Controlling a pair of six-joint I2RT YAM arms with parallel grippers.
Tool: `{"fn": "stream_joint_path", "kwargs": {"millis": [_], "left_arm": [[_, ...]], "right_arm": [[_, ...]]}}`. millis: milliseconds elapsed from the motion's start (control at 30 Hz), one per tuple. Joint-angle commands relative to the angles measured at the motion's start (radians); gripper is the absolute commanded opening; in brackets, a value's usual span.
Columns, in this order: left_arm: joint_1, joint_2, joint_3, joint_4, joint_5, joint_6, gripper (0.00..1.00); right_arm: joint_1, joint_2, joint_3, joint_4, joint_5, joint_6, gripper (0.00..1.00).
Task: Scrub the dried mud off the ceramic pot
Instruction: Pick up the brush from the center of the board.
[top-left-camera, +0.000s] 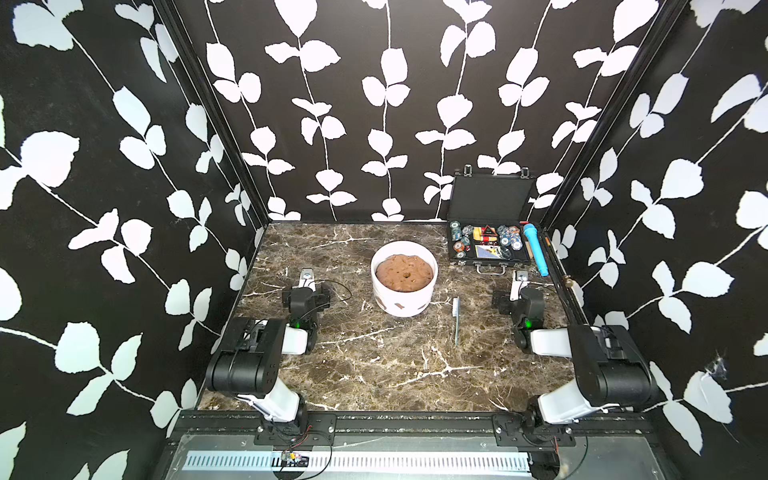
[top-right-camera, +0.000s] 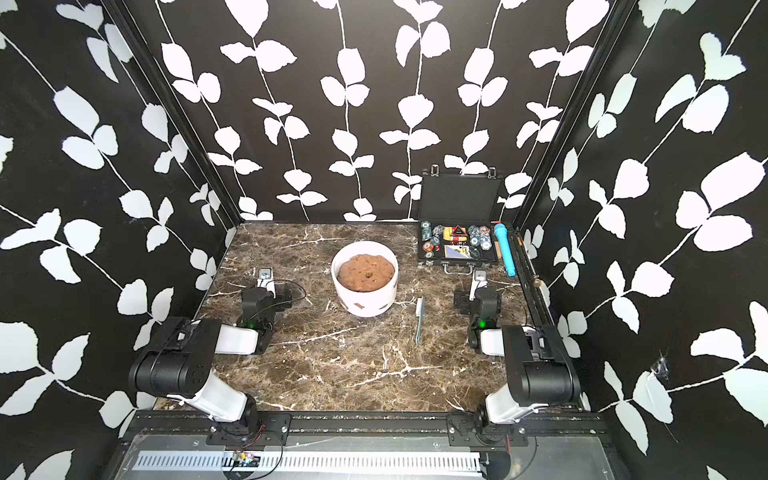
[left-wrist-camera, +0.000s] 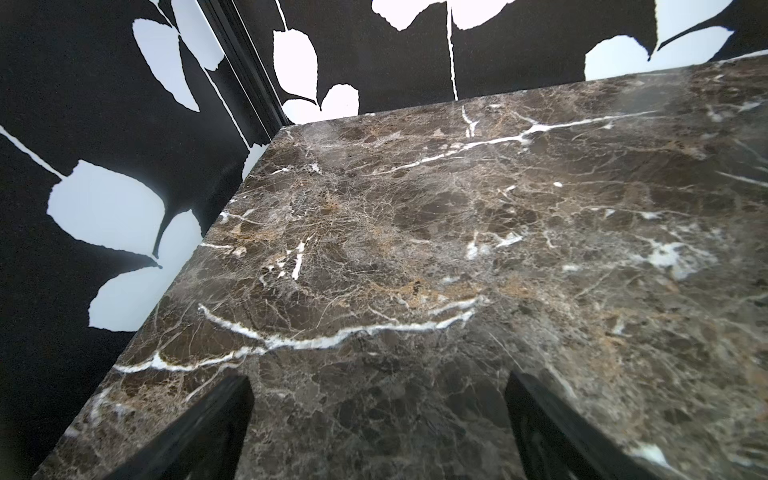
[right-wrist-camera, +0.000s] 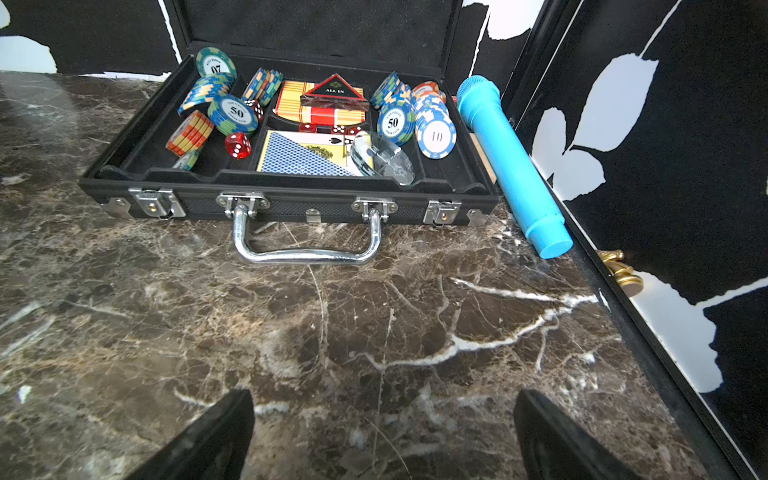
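I will close my right gripper next on the slim brush's handle (top-left-camera: 456, 324), just behind the white bristles.
The ceramic pot (top-left-camera: 388, 296) (top-right-camera: 348, 296) stands mid-table, white and smooth, with a lumpy brown mound (top-left-camera: 405, 274) filling it. Small reddish-brown smears of dried mud (top-left-camera: 400, 306) (top-right-camera: 360, 306) mark its near wall. A slim brush (top-left-camera: 457, 320) (top-right-camera: 419, 320) lies on the marble to the pot's right. My left gripper (top-left-camera: 306, 276) (left-wrist-camera: 378, 386) rests left of the pot, open, with only bare marble between its fingers. On the far side of the brush, my right gripper (top-left-camera: 520, 276) (right-wrist-camera: 382, 399) is open and empty, facing the case.
An open black case of poker chips, cards and dice (top-left-camera: 490, 245) (right-wrist-camera: 291, 166) sits at the back right corner. A blue toy microphone (top-left-camera: 536, 249) (right-wrist-camera: 511, 166) lies beside it along the right wall. A brass knob (top-left-camera: 567, 283) sticks out from the right frame.
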Motion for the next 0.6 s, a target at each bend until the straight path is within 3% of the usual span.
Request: {"fn": "stream_joint_path", "kwargs": {"millis": [0, 400, 467, 567], "left_arm": [[0.005, -0.015, 0.008, 0.016, 0.006, -0.008, 0.99], [0.006, -0.038, -0.007, 0.039, 0.018, 0.007, 0.99], [-0.006, -0.13, 0.0, -0.07, -0.001, 0.014, 0.99], [-0.011, -0.346, 0.051, -0.383, -0.035, -0.064, 0.99]], "right_arm": [[0.001, -0.009, 0.012, 0.031, 0.014, -0.002, 0.99], [0.001, -0.018, 0.012, 0.05, -0.003, -0.006, 0.99], [0.007, -0.083, 0.04, -0.05, -0.018, -0.019, 0.99], [0.039, -0.209, 0.126, -0.318, -0.006, -0.023, 0.99]]}}
